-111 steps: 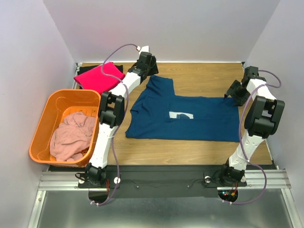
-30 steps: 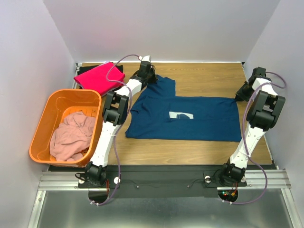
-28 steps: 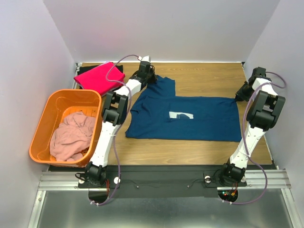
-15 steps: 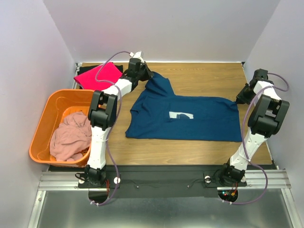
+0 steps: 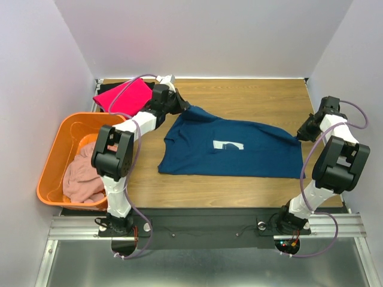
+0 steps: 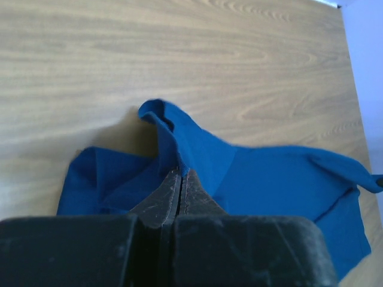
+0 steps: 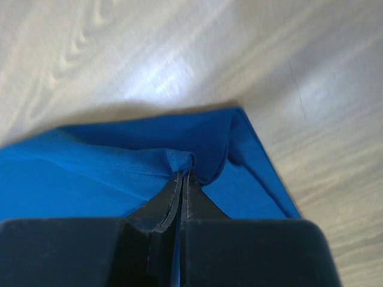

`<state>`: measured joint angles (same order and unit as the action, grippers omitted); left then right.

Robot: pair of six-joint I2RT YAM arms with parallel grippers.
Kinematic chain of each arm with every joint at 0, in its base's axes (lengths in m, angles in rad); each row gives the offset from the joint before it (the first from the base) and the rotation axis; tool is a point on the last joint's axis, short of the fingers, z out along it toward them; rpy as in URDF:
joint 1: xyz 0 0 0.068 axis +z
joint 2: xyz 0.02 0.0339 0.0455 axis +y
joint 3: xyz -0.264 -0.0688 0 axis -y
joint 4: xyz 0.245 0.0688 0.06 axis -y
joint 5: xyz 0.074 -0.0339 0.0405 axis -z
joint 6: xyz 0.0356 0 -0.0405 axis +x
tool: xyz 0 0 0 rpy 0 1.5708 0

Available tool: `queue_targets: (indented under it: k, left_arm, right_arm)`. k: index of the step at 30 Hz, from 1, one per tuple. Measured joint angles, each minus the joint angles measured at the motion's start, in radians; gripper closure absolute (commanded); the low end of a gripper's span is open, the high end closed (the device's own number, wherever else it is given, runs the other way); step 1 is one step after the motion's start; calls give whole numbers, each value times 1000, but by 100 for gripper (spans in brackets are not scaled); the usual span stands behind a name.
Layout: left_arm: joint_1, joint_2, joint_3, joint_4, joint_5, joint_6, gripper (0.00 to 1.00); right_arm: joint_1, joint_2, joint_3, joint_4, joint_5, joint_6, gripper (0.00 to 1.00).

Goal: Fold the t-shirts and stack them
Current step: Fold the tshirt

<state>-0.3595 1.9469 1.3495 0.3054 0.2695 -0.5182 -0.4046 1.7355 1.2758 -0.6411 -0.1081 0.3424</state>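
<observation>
The navy t-shirt's far corner is in my left gripper. Next, I let go of it just inside the shirt's near corner (image 5: 179, 164) that is closest to the orange basket.
The navy t-shirt (image 5: 239, 152) with a white print (image 5: 229, 145) lies spread on the table's middle. Its far edge is lifted and hangs slack between both grippers. My left gripper (image 5: 181, 107) is shut on the shirt's far-left corner; in the left wrist view the blue cloth (image 6: 197, 152) is pinched at the fingertips (image 6: 179, 172). My right gripper (image 5: 301, 133) is shut on the far-right corner, with a fold of cloth (image 7: 179, 158) bunched at its tips (image 7: 182, 174). A bright pink t-shirt (image 5: 122, 95) lies folded at the back left on a black one (image 5: 99, 106). A pale pink t-shirt (image 5: 90, 173) sits crumpled in the basket.
The orange plastic basket (image 5: 55, 149) stands on the table's left end beside the left arm. Bare wood (image 5: 257, 98) runs behind the navy shirt and along the front edge (image 5: 227, 191). Walls close in on the left, right and back.
The left arm has swung leftward, drawing the shirt's far-left corner up and out. The right gripper has shifted right and nearer, but the far edge still hangs slack between the grippers.
</observation>
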Motion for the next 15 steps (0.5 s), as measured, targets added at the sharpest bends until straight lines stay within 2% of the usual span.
queue_targets:
  k: [8, 15]
  left_arm:
    - [-35, -266, -255, 8, -8, 12, 100]
    - [-74, -505, -459, 3, -40, 13, 100]
  right_arm:
    - [0, -89, -96, 6, 14, -3, 100]
    - [0, -134, -100, 16, 27, -7, 100]
